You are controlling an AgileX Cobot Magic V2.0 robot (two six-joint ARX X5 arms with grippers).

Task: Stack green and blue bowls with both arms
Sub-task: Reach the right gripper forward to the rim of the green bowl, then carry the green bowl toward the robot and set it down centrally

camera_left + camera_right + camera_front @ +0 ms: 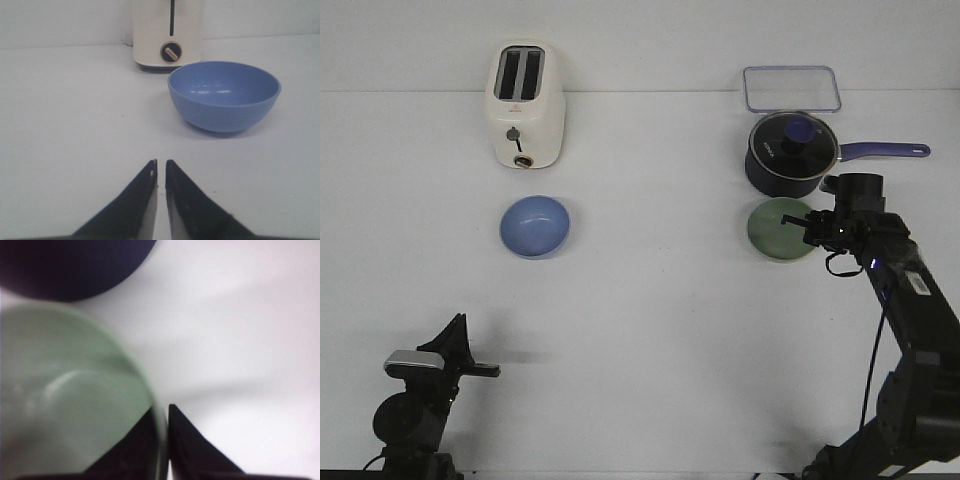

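Next, my right gripper puts the green bowl down on the bare middle of the table [649, 332], closer to me than the blue bowl.
The blue bowl [535, 226] sits upright on the table in front of the toaster; it also shows in the left wrist view [224, 95]. The green bowl [778, 229] sits in front of the saucepan and fills much of the right wrist view [65, 400]. My right gripper [808, 229] [162, 412] is shut on the green bowl's right rim, one finger inside and one outside. My left gripper [480, 368] [161, 165] is shut and empty, low at the near left, well short of the blue bowl.
A cream toaster [525, 104] stands at the back left. A dark navy saucepan [792, 153] with a glass lid and blue handle stands just behind the green bowl. A clear lidded container [791, 88] lies at the back right.
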